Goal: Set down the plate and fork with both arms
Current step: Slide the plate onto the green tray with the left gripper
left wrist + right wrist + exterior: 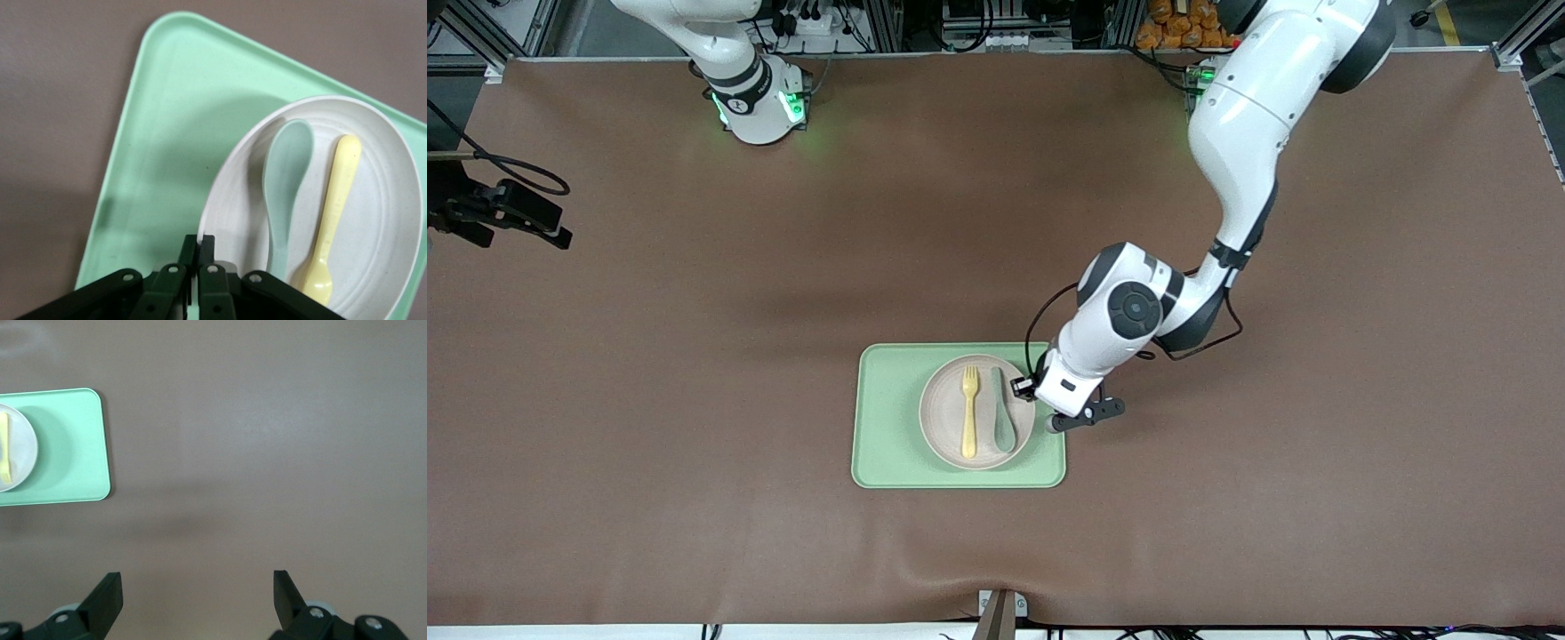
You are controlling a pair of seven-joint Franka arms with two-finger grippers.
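Note:
The pale round plate will go down on the middle of the light green tray (973,406) (319,221) from my left gripper.
My left gripper holds the pale round plate (941,418) just above the light green tray (889,418). On the plate rest the yellow fork (969,412) and, beside it, a grey-green spoon (1003,411). My left gripper (198,243) is shut on the plate (380,220) rim at the edge toward the left arm's end; the rim shows pinched between its fingertips. The fork (333,207) and spoon (287,180) lie just past the fingers. My right gripper (198,590) hangs open over bare table, holding nothing, with the tray (73,453) and plate (20,450) well away from it.
My black right gripper hangs at the left edge of the table. A small bracket (1000,613) stands at the table's edge nearest the front camera. Brown table surface surrounds the tray.

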